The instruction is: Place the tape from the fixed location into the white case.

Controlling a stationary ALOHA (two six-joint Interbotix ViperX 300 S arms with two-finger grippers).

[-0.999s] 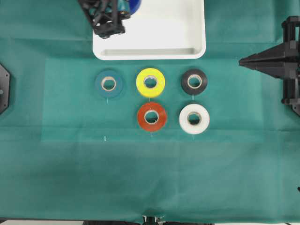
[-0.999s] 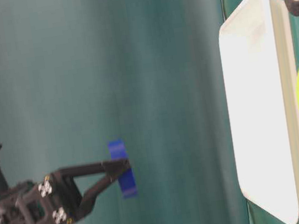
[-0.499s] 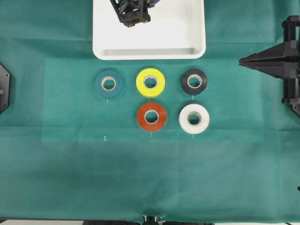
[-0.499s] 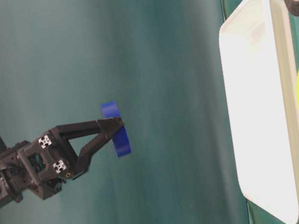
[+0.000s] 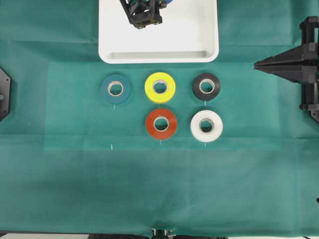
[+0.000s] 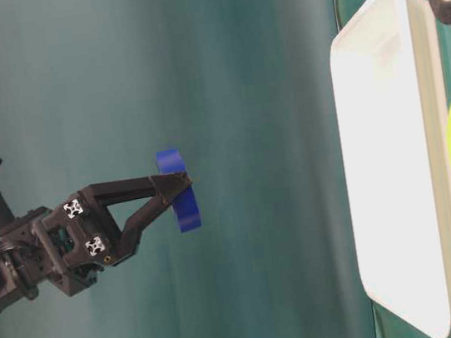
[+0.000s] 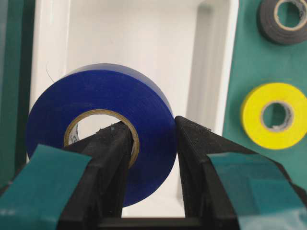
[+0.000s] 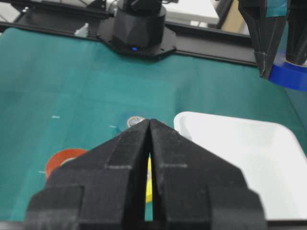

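Observation:
Next, my left gripper sets the royal-blue tape down on the inside bottom of the white case, straight [image 5: 153,22] [image 7: 140,112] behind the yellow roll.
The royal-blue tape [image 7: 96,103] with a pale core is held flat in my left gripper [image 7: 151,129], one finger through the core and one on the outer face. The gripper is shut on it. The white case [image 5: 158,56] lies at the far middle of the table. The gripper [image 6: 180,190] holds the tape [image 6: 185,212] high above the case [image 6: 384,163], over its inner floor [image 7: 144,52]. In the overhead view only the wrist [image 5: 143,14] shows, at the top edge. My right gripper [image 5: 256,64] is shut and empty at the right edge, fingertips together [image 8: 149,122].
Several other rolls lie in front of the case: a teal one [image 5: 115,88], a yellow one [image 5: 160,87], a black one [image 5: 206,86], a red one [image 5: 161,123] and a white one [image 5: 206,126]. Green cloth covers the table.
My left gripper carried the blue tape rightwards from the case's left corner to over its middle, then barely shifted. The right arm has not moved.

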